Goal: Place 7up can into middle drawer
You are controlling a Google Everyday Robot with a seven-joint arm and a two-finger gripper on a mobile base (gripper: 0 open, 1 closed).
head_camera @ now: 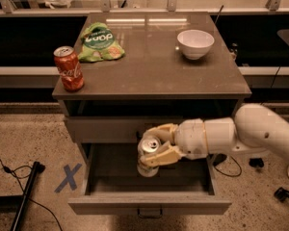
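Next, I let go of the 7up can on the open middle drawer's bottom [147, 180], straight behind the drawer's small dark handle.
The 7up can [147, 156], pale with a shiny silver top, is held upright in my gripper [156, 146], whose cream fingers [161, 130] close around it. It hangs just over the inside of the open middle drawer [149, 203], near its back and middle. The drawer is pulled out wide, with a small dark handle [150, 211] on its front. My white arm [241, 134] reaches in from the right, under the tabletop.
On the brown cabinet top [154, 66] stand a red Coca-Cola can [69, 68] at the front left, a green chip bag [99, 42] behind it and a white bowl [195, 43] at the back right. A closed drawer front [101, 128] sits above. Cables and a blue X [68, 178] lie on the floor.
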